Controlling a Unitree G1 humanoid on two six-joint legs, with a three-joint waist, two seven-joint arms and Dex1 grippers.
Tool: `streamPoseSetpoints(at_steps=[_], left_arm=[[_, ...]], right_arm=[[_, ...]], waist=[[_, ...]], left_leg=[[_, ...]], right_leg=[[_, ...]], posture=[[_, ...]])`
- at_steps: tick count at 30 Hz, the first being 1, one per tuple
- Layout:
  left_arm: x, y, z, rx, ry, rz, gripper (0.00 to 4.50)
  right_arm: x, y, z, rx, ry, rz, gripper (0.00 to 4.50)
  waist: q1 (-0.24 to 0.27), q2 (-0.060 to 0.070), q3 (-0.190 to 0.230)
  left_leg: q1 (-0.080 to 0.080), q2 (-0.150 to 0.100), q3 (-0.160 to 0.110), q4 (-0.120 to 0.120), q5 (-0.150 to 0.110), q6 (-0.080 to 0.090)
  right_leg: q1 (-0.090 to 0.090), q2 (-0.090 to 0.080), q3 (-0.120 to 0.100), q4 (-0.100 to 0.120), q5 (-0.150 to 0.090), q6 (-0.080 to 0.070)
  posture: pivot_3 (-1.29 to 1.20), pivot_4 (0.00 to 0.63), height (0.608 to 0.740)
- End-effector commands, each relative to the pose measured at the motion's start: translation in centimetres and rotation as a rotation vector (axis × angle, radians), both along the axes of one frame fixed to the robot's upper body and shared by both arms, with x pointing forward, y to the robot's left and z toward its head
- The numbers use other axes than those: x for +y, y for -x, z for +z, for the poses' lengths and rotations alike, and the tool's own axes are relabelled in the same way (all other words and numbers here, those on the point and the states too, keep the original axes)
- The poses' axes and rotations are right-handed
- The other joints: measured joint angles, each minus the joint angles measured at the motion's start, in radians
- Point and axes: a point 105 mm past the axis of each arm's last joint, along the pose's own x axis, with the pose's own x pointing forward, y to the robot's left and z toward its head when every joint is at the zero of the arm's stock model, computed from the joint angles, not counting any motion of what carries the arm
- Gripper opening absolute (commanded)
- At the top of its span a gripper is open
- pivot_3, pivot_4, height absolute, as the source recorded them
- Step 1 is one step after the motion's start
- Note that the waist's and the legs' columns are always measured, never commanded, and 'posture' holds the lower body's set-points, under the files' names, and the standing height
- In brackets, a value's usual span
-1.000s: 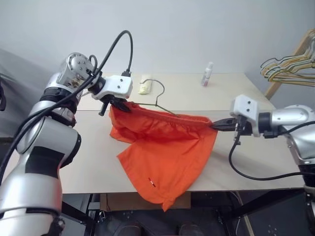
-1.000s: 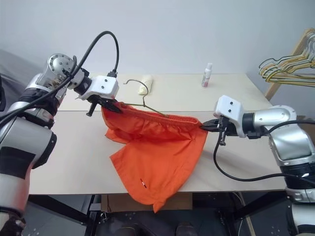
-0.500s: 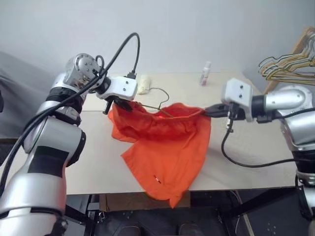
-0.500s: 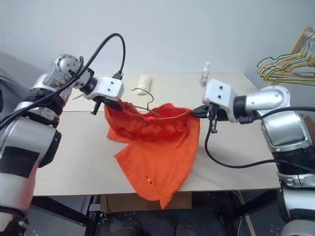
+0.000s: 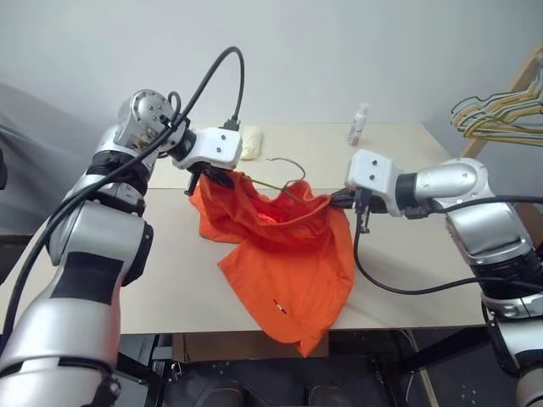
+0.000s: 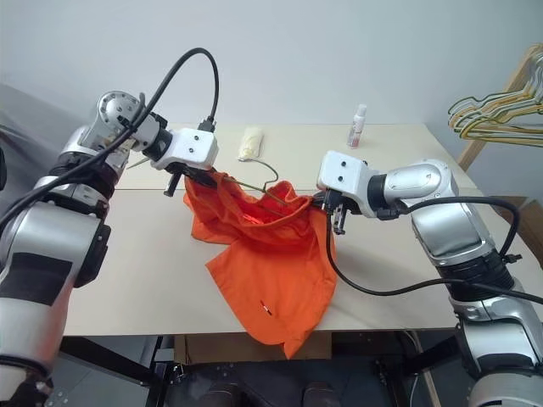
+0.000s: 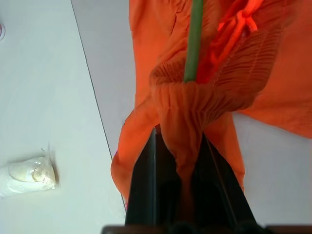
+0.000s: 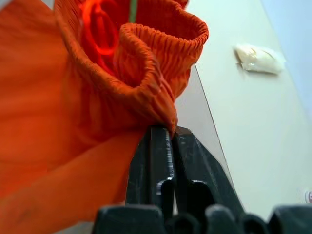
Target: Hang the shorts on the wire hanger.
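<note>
My right fingertips pinch just the waistband's corner, so I need to open and grip the waistband end [image 8: 162,93] deeper, around the hanger, before carrying the shorts.
The orange shorts [image 5: 284,254] hang between my two grippers above the table [image 5: 416,271], with the legs draped down past its front edge. At one end of the gathered waistband my left gripper [image 5: 212,180] is shut on the fabric; its wrist view has the cloth bunched at the fingertips [image 7: 178,134]. My right gripper [image 5: 337,200] pinches the other end of the waistband [image 8: 168,127] with its fingers almost together. The wire hanger [image 5: 299,166] runs down into the waist opening [image 7: 194,44], and its hook sticks up between the grippers.
A small white bottle [image 5: 359,125] and a pale packet [image 5: 249,142] stand at the back of the table. A bunch of coloured hangers [image 5: 496,114] hangs on a wooden rack at the far right. A cardboard box [image 5: 229,346] sits under the table.
My right gripper has moved left toward the left one, still at the waistband. The waistband has gone from stretched to slack and folded. The left gripper has moved slightly right.
</note>
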Motion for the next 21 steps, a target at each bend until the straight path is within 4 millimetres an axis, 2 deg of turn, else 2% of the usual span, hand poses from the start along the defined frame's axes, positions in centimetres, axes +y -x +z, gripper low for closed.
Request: streamPoseSetpoints(at_steps=[1, 4, 6, 13, 16, 21], left_arm=[[-0.2, -0.4, 1.3, -0.05, 0.054, 0.02, 0.0], [-0.1, -0.4, 1.3, -0.053, 0.068, 0.027, 0.0], [-0.3, -0.4, 1.4, -0.05, 0.077, 0.021, 0.0], [-0.5, 0.3, 1.0, -0.006, 0.085, -0.031, 0.0], [-0.7, 0.3, 0.9, 0.005, 0.114, -0.027, 0.0], [-1.5, 0.2, 1.4, 0.008, 0.194, -0.025, 0.0]], right_arm=[[-0.3, 1.1, 0.9, -0.05, 0.015, 0.054, 1.36], [-0.3, 1.7, 0.6, -0.012, -0.009, 0.084, 2.36], [-0.3, 2.0, 0.2, 0.011, -0.026, 0.105, 2.36], [-0.3, 0.1, 0.5, 0.018, -0.158, -0.003, 2.36], [-0.1, 0.1, 0.7, 0.045, -0.203, -0.012, 2.36], [0.3, 0.1, -0.3, 0.102, -0.208, -0.047, 2.36]], waist=[[0.001, 0.0, 0.0], [0.0, 0.0, 0.0], [-0.002, 0.0, 0.0], [-0.012, 0.0, 0.0], [-0.016, 0.0, 0.0], [-0.019, 0.0, 0.0]], left_leg=[[0.0, 0.0, 0.0, 0.0, 0.0, 0.0], [0.0, 0.0, 0.0, 0.0, 0.0, 0.0], [0.0, 0.0, 0.0, 0.0, 0.0, 0.0], [0.001, 0.0, 0.0, 0.0, 0.0, 0.0], [0.001, 0.0, 0.0, 0.0, 0.0, 0.0], [0.001, 0.0, -0.001, 0.0, 0.0, 0.0]], right_leg=[[0.0, 0.0, 0.0, 0.0, 0.0, 0.0], [0.0, 0.0, 0.0, 0.0, 0.0, 0.0], [0.0, 0.0, 0.0, 0.0, 0.0, 0.0], [0.001, 0.0, 0.0, 0.0, 0.0, 0.0], [0.001, 0.0, 0.0, 0.0, 0.0, 0.0], [0.001, 0.0, 0.0, 0.0, 0.0, 0.0]], posture=[[-0.02, 0.0, 0.74], [-0.03, 0.0, 0.74], [-0.03, 0.0, 0.74], [-0.03, 0.0, 0.74], [-0.03, 0.0, 0.74], [-0.04, 0.0, 0.74]])
